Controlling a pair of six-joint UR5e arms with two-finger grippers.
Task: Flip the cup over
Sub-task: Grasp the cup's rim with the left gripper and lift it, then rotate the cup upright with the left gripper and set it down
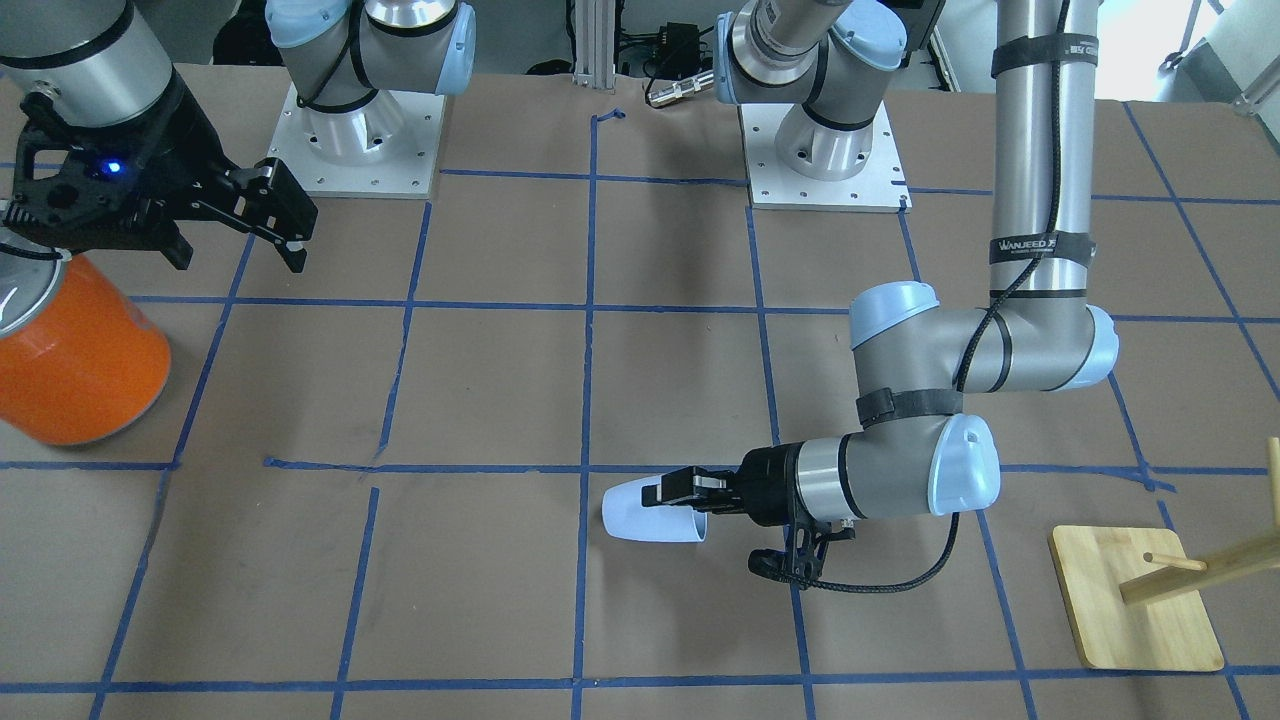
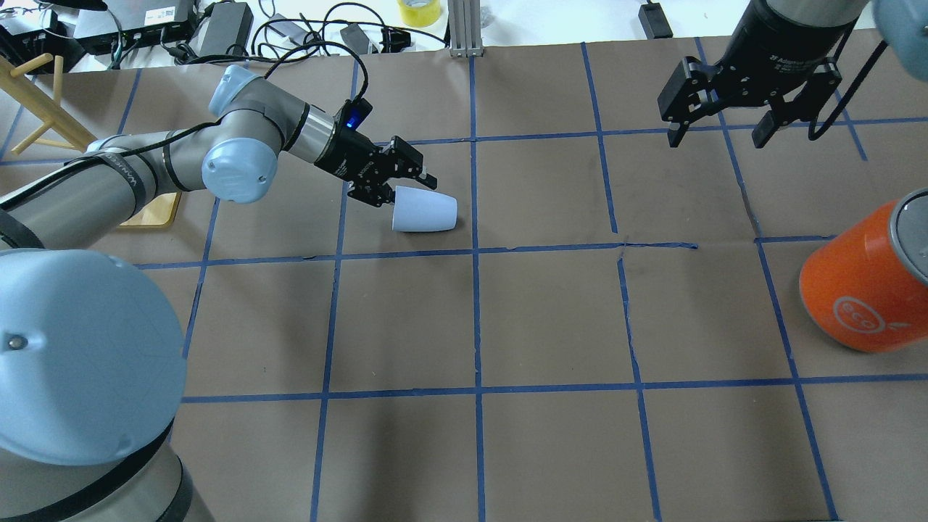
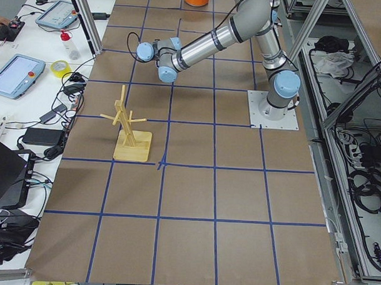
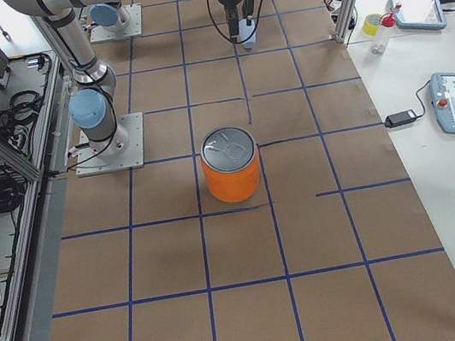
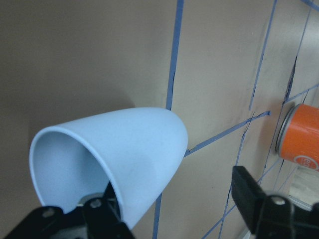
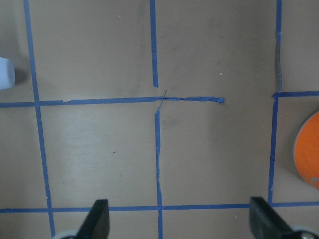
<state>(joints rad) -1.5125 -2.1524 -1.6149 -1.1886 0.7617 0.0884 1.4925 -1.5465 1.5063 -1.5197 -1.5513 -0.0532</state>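
My left gripper needs to close on the rim of the pale blue-white cup before it can set the cup down on the brown paper (image 1: 906,598) between the blue tape lines beside the wooden peg stand.
The pale blue-white cup (image 2: 428,212) lies on its side on the brown paper, its mouth toward my left gripper (image 2: 404,180). It also shows in the front view (image 1: 640,515) and the left wrist view (image 5: 134,159). The left gripper (image 5: 174,204) is open at the cup's mouth. One finger (image 5: 99,211) sits inside the rim. The other finger (image 5: 254,194) stands outside, apart from the cup wall. My right gripper (image 2: 718,127) is open and empty, held above the table far from the cup, and shows in the front view (image 1: 285,225).
A large orange cylinder with a silver top (image 2: 866,286) stands under the right arm's side (image 1: 75,360). A wooden peg stand on a square base (image 1: 1135,600) sits beyond the left arm. Blue tape lines grid the paper. Cables and devices lie past the far edge.
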